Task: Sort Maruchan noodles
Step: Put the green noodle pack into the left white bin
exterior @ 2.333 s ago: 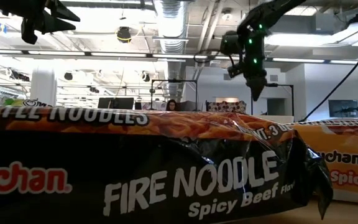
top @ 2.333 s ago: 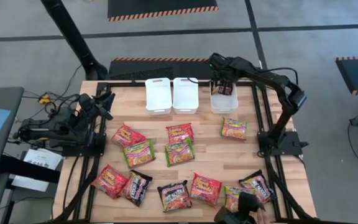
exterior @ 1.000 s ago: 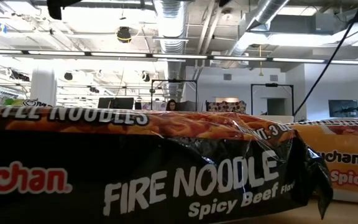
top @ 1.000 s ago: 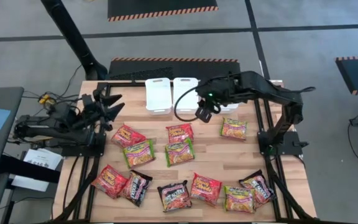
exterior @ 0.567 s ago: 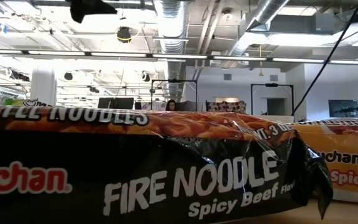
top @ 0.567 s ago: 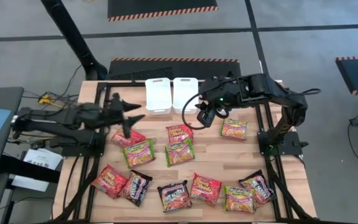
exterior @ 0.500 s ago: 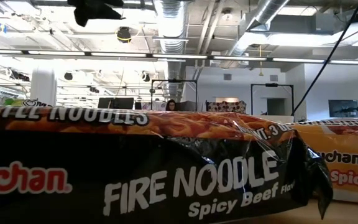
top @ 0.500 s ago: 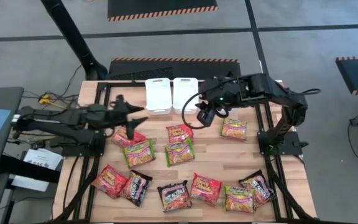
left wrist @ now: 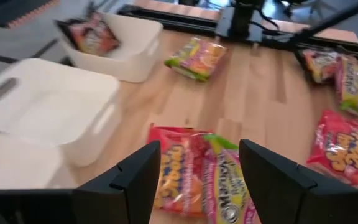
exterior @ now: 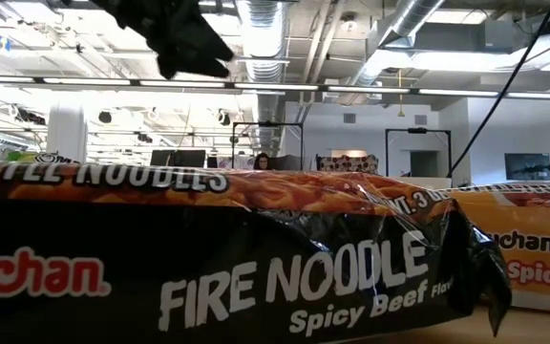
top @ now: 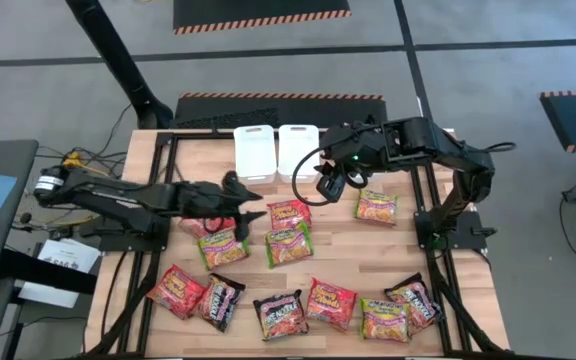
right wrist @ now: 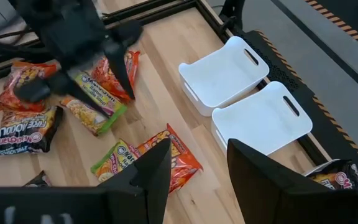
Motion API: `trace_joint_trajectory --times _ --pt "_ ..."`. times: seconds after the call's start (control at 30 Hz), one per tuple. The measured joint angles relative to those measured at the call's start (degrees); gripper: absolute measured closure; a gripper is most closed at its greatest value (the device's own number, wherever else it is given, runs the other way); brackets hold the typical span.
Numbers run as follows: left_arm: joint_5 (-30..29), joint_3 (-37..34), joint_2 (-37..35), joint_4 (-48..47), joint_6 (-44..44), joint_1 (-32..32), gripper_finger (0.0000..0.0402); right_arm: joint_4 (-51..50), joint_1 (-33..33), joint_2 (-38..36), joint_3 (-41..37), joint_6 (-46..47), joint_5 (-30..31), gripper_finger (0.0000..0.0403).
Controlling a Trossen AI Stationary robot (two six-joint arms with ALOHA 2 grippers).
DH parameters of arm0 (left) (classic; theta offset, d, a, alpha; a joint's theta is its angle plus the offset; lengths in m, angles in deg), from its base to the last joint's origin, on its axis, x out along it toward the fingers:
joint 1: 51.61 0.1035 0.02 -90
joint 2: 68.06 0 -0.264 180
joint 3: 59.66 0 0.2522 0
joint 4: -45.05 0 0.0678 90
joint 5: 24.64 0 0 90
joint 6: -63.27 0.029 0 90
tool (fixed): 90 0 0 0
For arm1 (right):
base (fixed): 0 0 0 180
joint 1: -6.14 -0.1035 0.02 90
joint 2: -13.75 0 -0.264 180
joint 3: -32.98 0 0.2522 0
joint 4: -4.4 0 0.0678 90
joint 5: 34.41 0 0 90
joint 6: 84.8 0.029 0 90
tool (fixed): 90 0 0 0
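The left gripper should next close on the middle of the green packet (top: 287, 247) (left wrist: 229, 186) below its fingers, the one that touches the red packet toward the bins.
Maruchan packets lie flat and scattered on the wooden table: a red one (top: 290, 212), green ones (top: 289, 243) (top: 223, 246) (top: 376, 207), and a near row including a black one (top: 280, 315). One black packet (left wrist: 92, 34) lies in the rightmost white bin. My left gripper (top: 251, 205) (left wrist: 199, 149) is open and hovers over the middle of the table, with a red packet (left wrist: 178, 169) and a green packet (left wrist: 224, 183) below its gap. My right gripper (top: 326, 187) (right wrist: 197, 149) is open and hovers near the bins. The low view is filled by a black Fire Noodle packet (exterior: 256, 277).
Three white bins stand in a row at the far edge: left (top: 255, 152), middle (top: 298, 150), and right (left wrist: 126, 46), which my right arm partly covers in the high view. The left and middle bins (right wrist: 225, 71) (right wrist: 263, 118) hold nothing. Dark frame rails (top: 430, 240) border the table.
My left arm has stretched from the table's left edge toward the middle, ending over the red and green packets, its fingers open throughout. No packet has moved.
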Motion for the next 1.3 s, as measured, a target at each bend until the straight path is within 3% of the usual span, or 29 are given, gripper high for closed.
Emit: trace_joint_trajectory --times 0.3,0.8,1.3 --pt "4.27 0.00 12.08 9.10 0.72 0.00 0.0194 0.04 0.41 0.00 0.00 -0.42 -0.02 0.0220" --pt "10.29 8.44 29.71 9.40 10.52 -0.88 0.0194 0.00 1.63 0.00 0.00 -0.46 -0.17 0.0220" --pt "11.47 10.18 32.64 3.60 13.18 -3.68 0.0194 -0.46 1.64 0.02 0.02 -0.44 -0.24 0.0220"
